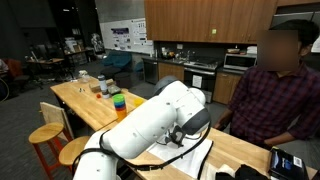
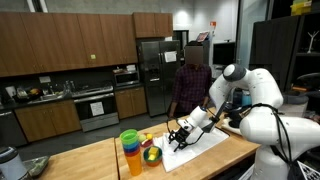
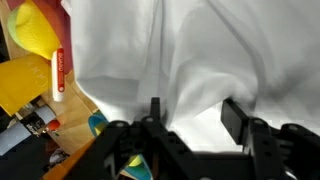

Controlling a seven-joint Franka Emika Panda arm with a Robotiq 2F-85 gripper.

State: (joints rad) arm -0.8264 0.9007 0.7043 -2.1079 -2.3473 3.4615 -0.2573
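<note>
My gripper needs to pinch the cloth's raised fold (image 3: 205, 80) and pull it past the fruit bowl toward the table's near edge, because the white cloth's end lies bunched under my open gripper.
My gripper (image 3: 195, 115) is open, its two black fingers spread just over a crumpled white cloth (image 3: 200, 50) that fills most of the wrist view. Nothing is clamped between the fingers. In an exterior view the gripper (image 2: 181, 134) hangs low over the near end of the white cloth (image 2: 205, 143), which lies on the wooden table (image 2: 90, 160). In an exterior view the black gripper shows past the white arm (image 1: 150, 120), and only part of the cloth (image 1: 200, 157) shows.
A stack of coloured cups (image 2: 130, 150) and a bowl of fruit (image 2: 151, 155) stand beside the cloth; the cups also show in an exterior view (image 1: 117, 101). A yellow object (image 3: 30, 30) and a white pen with a red label (image 3: 60, 70) lie near. A person (image 2: 190, 85) stands at the table's far side.
</note>
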